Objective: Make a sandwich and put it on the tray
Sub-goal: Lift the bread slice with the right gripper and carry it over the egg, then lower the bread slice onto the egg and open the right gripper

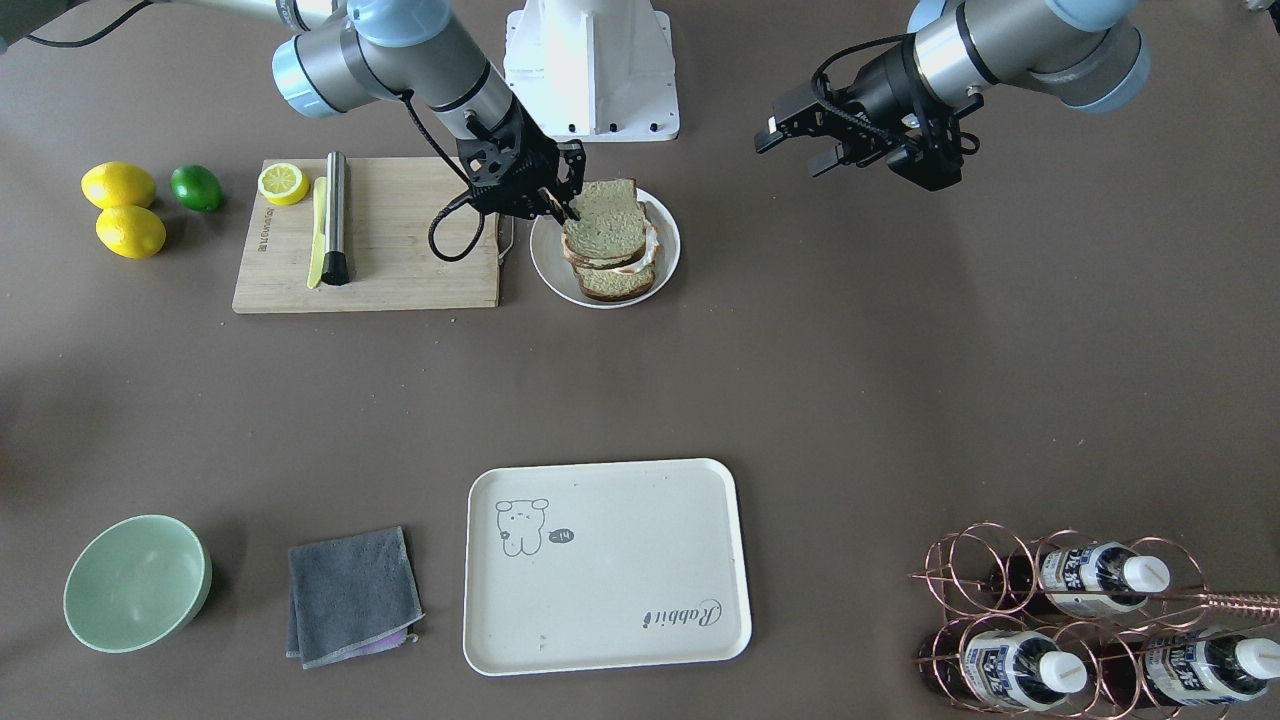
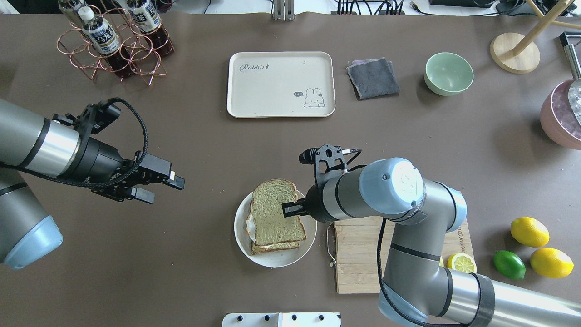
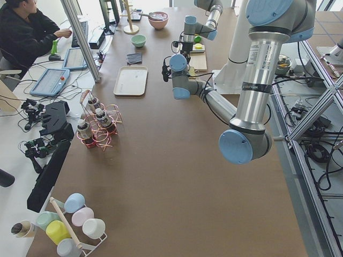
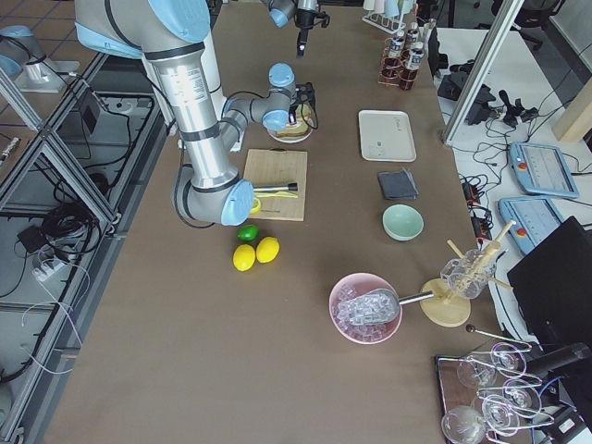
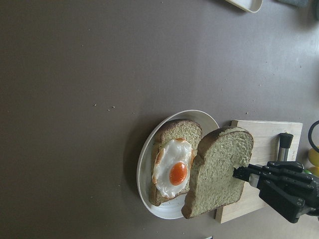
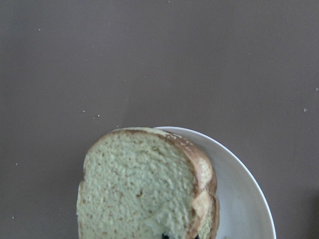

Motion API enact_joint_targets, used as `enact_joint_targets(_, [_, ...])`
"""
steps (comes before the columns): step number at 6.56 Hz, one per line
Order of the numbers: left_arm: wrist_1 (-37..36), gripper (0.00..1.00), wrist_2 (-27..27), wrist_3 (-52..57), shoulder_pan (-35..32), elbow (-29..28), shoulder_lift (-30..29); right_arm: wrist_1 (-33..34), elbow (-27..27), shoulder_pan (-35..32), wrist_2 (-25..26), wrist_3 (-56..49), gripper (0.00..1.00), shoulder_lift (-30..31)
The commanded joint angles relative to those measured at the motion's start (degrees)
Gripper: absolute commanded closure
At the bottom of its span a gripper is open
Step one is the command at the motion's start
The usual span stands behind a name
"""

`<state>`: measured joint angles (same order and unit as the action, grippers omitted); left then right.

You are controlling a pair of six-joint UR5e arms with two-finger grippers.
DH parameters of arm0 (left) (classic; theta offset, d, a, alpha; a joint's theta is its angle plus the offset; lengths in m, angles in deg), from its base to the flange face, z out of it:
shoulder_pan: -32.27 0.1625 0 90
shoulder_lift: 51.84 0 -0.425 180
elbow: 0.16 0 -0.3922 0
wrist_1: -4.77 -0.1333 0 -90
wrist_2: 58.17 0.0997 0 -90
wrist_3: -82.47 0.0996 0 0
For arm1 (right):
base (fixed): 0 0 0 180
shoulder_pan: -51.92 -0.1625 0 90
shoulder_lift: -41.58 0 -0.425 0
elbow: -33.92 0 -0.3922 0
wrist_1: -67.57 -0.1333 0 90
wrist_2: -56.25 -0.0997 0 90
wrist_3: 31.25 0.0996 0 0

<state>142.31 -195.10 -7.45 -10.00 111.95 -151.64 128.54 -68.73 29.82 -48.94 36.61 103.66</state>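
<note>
Next, my right gripper lets go of the top bread slice squarely over the fried egg on the lower slice (image 1: pixel 619 246).
My right gripper (image 2: pixel 290 210) is shut on the edge of the top bread slice (image 2: pixel 274 211), holding it tilted over the round white plate (image 2: pixel 272 261). In the left wrist view the lower slice lies on the plate (image 5: pixel 144 174) with the fried egg (image 5: pixel 172 167) showing on it, and the held slice (image 5: pixel 219 172) hangs just above and beside it. My left gripper (image 2: pixel 161 188) hovers open and empty above the table to the left of the plate. The cream tray (image 2: pixel 272 91) lies empty at the far side of the table.
A wooden cutting board (image 2: pixel 358 254) with a lemon half (image 2: pixel 461 262) lies right of the plate, with two lemons and a lime (image 2: pixel 509 265) beyond it. A grey cloth (image 2: pixel 373 78), green bowl (image 2: pixel 448 73) and wire bottle rack (image 2: pixel 113 43) flank the tray.
</note>
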Motion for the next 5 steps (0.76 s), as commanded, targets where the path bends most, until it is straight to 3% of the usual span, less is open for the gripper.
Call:
enact_joint_targets(1, [0.0, 0.02, 0.0, 0.0, 0.0, -0.3, 0.0, -0.2, 3.5, -0.1, 0.4, -0.7, 1.00, -1.3])
enact_joint_targets(5, [0.0, 0.02, 0.0, -0.1, -0.1, -0.3, 0.0, -0.7, 5.1, 0.4, 0.5, -0.6, 1.00, -1.7])
